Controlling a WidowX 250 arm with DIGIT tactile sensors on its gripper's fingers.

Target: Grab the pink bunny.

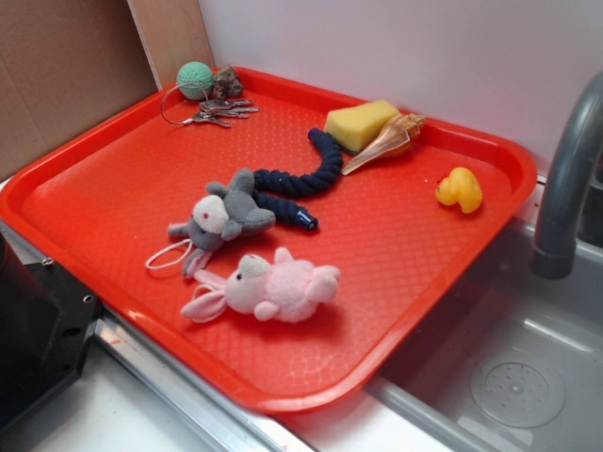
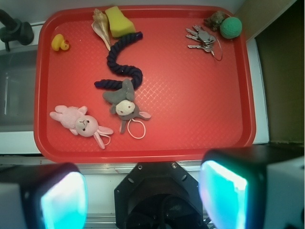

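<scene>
I need to close my gripper on the pink bunny's body (image 1: 285, 291) (image 2: 74, 119), between its head and its legs.
The pink bunny (image 1: 268, 287) (image 2: 78, 121) lies on its back on the red tray (image 1: 396, 245) (image 2: 190, 105), near the tray's front edge and beside the sink. A grey plush (image 1: 221, 221) (image 2: 125, 105) with a white face lies just beside it, apart from it. In the wrist view my gripper (image 2: 143, 200) hangs high above the robot base, short of the tray's near rim, with the bunny ahead and to the left. Its cyan-lit fingers (image 2: 64, 200) stand wide apart with nothing between them. The exterior view does not show the gripper.
Also on the tray: a dark blue rope (image 2: 121, 64), a yellow sponge (image 2: 119, 21), a shell (image 2: 101, 26), a yellow duck (image 2: 60, 43), keys (image 2: 202, 38) and a green ball (image 2: 230, 27). A sink (image 1: 509, 377) with a grey faucet (image 1: 565, 188) borders the tray.
</scene>
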